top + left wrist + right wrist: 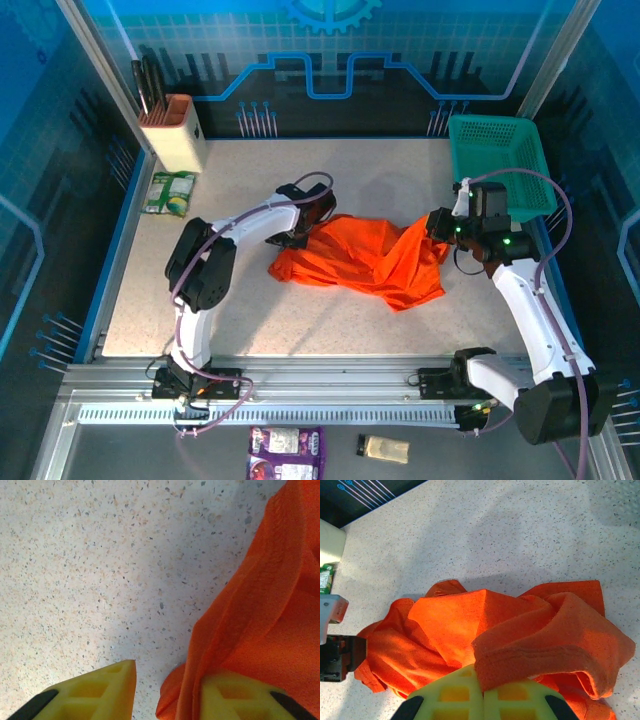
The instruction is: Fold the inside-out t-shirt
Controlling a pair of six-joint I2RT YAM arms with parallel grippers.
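Note:
A fold bunches under the t-shirt's hemmed edge at the robot's left gripper, so it should move along that edge and pinch a smoother part [227, 602] of that edge before it stretches the t-shirt.
The inside-out t-shirt [365, 260] lies crumpled in an orange heap at the middle of the table, not much larger than the basket. At the shirt's upper left edge my left gripper [300, 225] is low over the table. In the left wrist view the left gripper [170, 680] is open, with speckled table showing in the gap and a fold of the t-shirt [270, 605] draped against the right finger. My right gripper [440, 228] is at the shirt's right end. In the right wrist view the right gripper [482, 680] is shut on a hemmed edge of the t-shirt [520, 630], which rises from between its fingers.
A teal-green mesh basket [500, 160] stands at the back right, close behind the right wrist. A knife block [172, 130] and a green packet [170, 192] are at the back left. A purple packet and a small jar lie below the rail. Bare tabletop [330, 320] stretches in front of the shirt.

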